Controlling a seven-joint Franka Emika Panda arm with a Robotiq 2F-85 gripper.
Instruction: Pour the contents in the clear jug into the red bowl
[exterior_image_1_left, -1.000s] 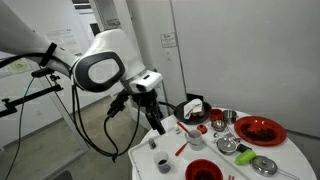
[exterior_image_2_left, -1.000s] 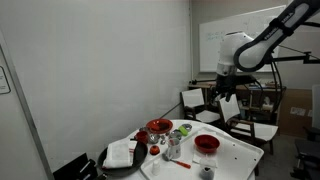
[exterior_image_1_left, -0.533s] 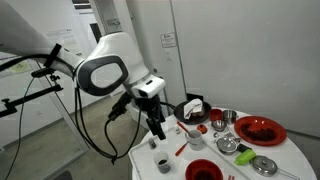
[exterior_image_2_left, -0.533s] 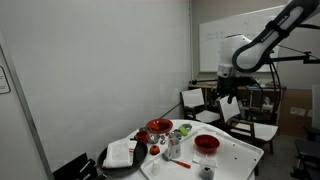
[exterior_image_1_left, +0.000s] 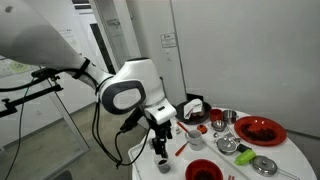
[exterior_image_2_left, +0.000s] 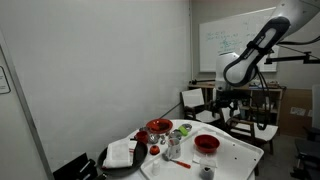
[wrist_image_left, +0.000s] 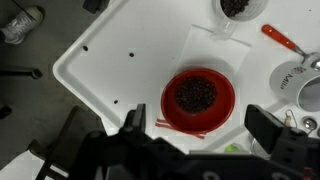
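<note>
Next, my gripper goes to the clear jug's handle (exterior_image_1_left: 171, 162) (wrist_image_left: 224, 28), on the side toward the red bowl, and closes there.
The red bowl (wrist_image_left: 198, 97) sits on the white table and holds dark contents. It lies just ahead of my gripper (wrist_image_left: 198, 130), which is open and empty, one finger on each side of the wrist view. The clear jug (wrist_image_left: 240, 7), with dark contents, stands beyond the bowl at the top edge. In both exterior views my gripper (exterior_image_1_left: 160, 142) (exterior_image_2_left: 226, 108) hangs above the table's near end. The red bowl (exterior_image_1_left: 202, 171) (exterior_image_2_left: 207, 144) and the small jug (exterior_image_1_left: 161, 164) (exterior_image_2_left: 207, 171) also show there.
A wide red dish (exterior_image_1_left: 260, 130), metal cups (exterior_image_1_left: 228, 118), a green item (exterior_image_1_left: 244, 155) and a black pan with white cloth (exterior_image_2_left: 122, 155) crowd the table. A red spoon (wrist_image_left: 280, 38) and a white mug (wrist_image_left: 300, 86) lie near the bowl. Chairs (exterior_image_2_left: 195, 100) stand behind.
The arm has swung toward the table and lowered. My gripper now hangs over the table's end near the jug, still open.
</note>
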